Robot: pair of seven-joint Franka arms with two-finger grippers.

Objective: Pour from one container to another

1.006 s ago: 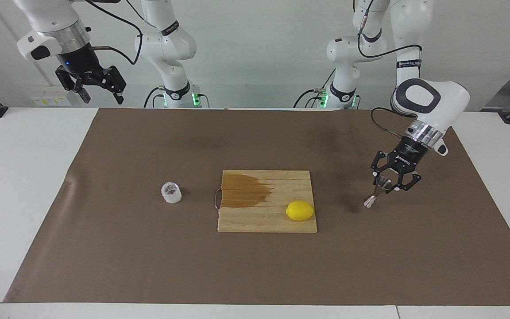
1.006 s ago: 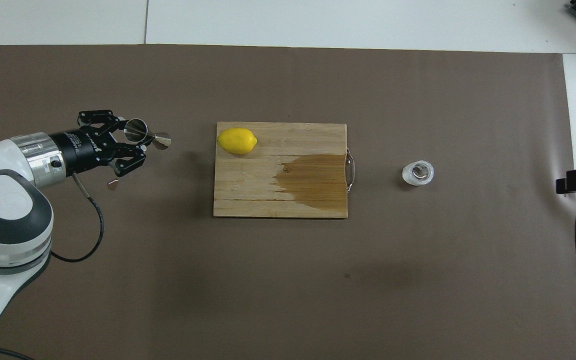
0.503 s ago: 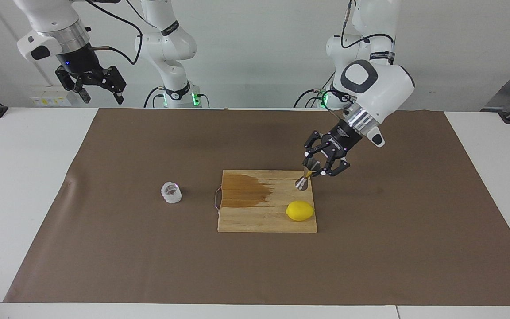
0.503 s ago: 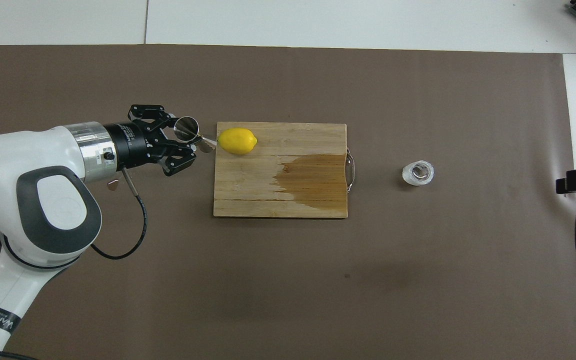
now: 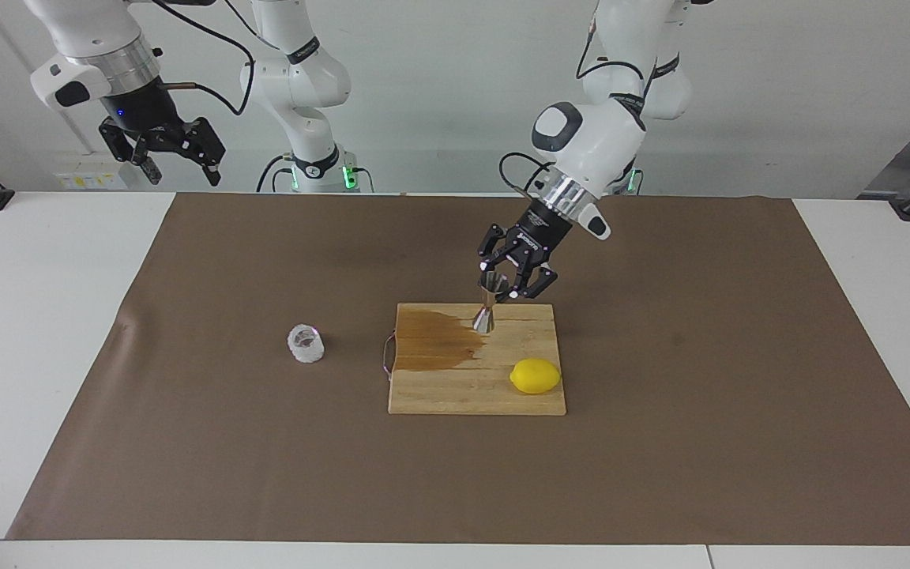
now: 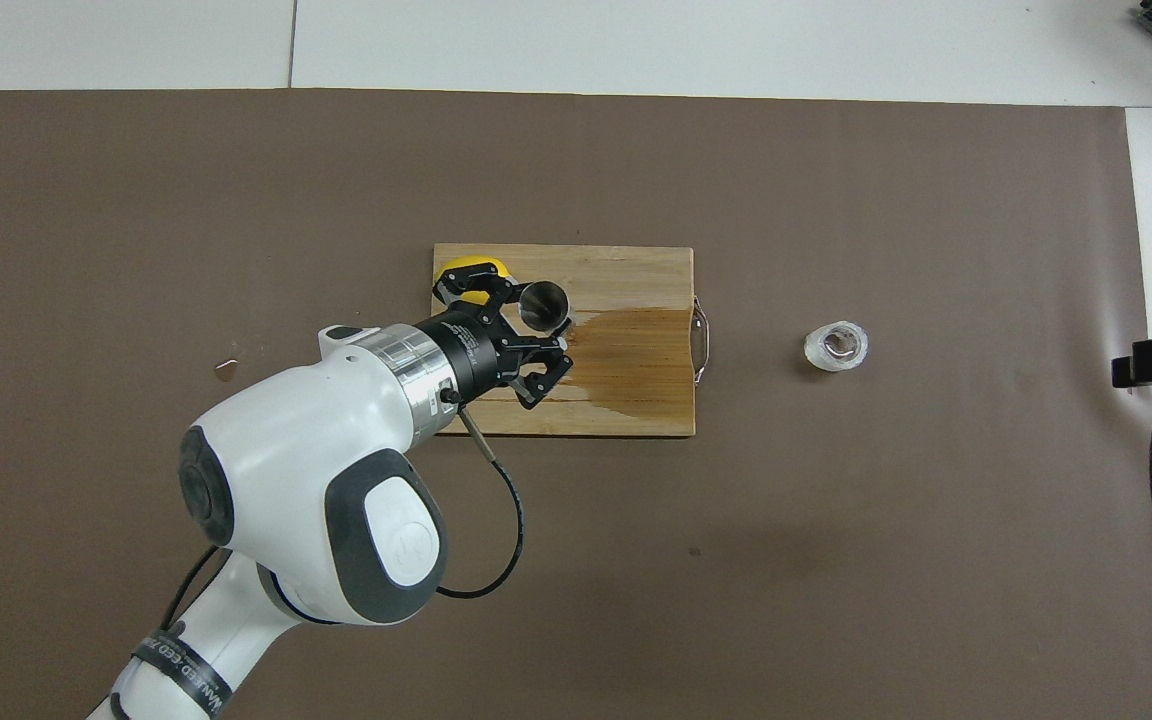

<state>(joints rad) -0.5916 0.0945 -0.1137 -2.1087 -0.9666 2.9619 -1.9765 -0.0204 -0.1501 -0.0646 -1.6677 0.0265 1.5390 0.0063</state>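
The steel jigger, now hanging low over the cutting board, will be let go by my left gripper on the dark brown wet patch [image 6: 609,336] of the wood, between the lemon and the wire handle.
My left gripper [image 5: 499,289] is shut on the steel jigger [image 5: 486,311], gripping its upper cone. The jigger hangs nearly upright, its lower cone low over the wooden cutting board [image 5: 455,397] at the edge of the dark brown wet patch of wood. From overhead, the jigger's open mouth [image 6: 543,303] shows in front of the left gripper [image 6: 539,327]. The clear textured glass tumbler [image 5: 306,343] [image 6: 836,346] stands on the brown mat, toward the right arm's end from the board. My right gripper [image 5: 174,162] waits open, raised high over its own end of the table.
A yellow lemon [image 5: 535,376] lies on the board's corner farthest from the robots, toward the left arm's end; from overhead the lemon [image 6: 464,267] is partly covered by the left hand. The board's wire handle [image 5: 386,356] faces the tumbler. A small speck [image 6: 226,370] lies on the mat.
The left arm has carried the jigger from over the mat at its own end to over the cutting board, and the jigger now hangs more upright. The right arm has not moved.
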